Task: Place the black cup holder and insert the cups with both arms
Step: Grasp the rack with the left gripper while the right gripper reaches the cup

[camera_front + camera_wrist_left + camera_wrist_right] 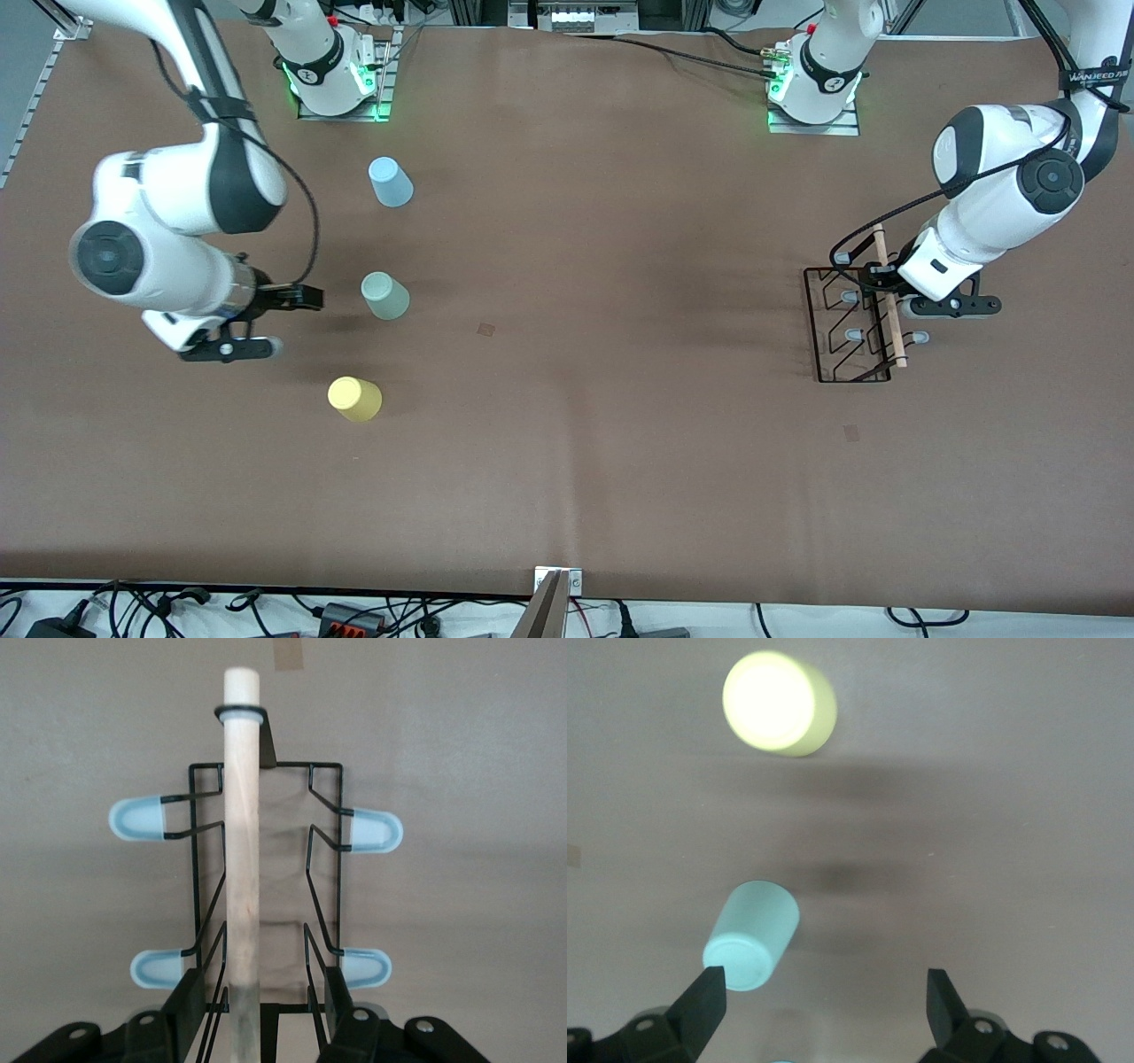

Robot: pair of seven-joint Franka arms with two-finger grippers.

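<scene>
The mint cup between the blue cup and the yellow cup should be taken next by my right gripper, which should go to the mint cup's sides [385, 297] [751, 935] and close there.
The black cup holder [852, 354] stands on the brown table at the left arm's end, with its wooden rod [889, 297] on top. My left gripper [873, 276] is low over the rod end farthest from the front camera. In the left wrist view my left gripper [261, 1005] is open; its fingers [182, 1010] straddle the rod [241, 859] with gaps on both sides. The blue cup [391, 182], mint cup [385, 296] and yellow cup [355, 398] stand at the right arm's end. My right gripper [306, 297] is open and empty beside the mint cup [753, 935]; the yellow cup [778, 702] also shows.
Two small tape marks lie on the table, one mid-table [485, 330] and one near the holder [851, 432]. The arm bases [337, 80] stand along the edge farthest from the front camera. A metal bracket [556, 589] and cables sit at the nearest edge.
</scene>
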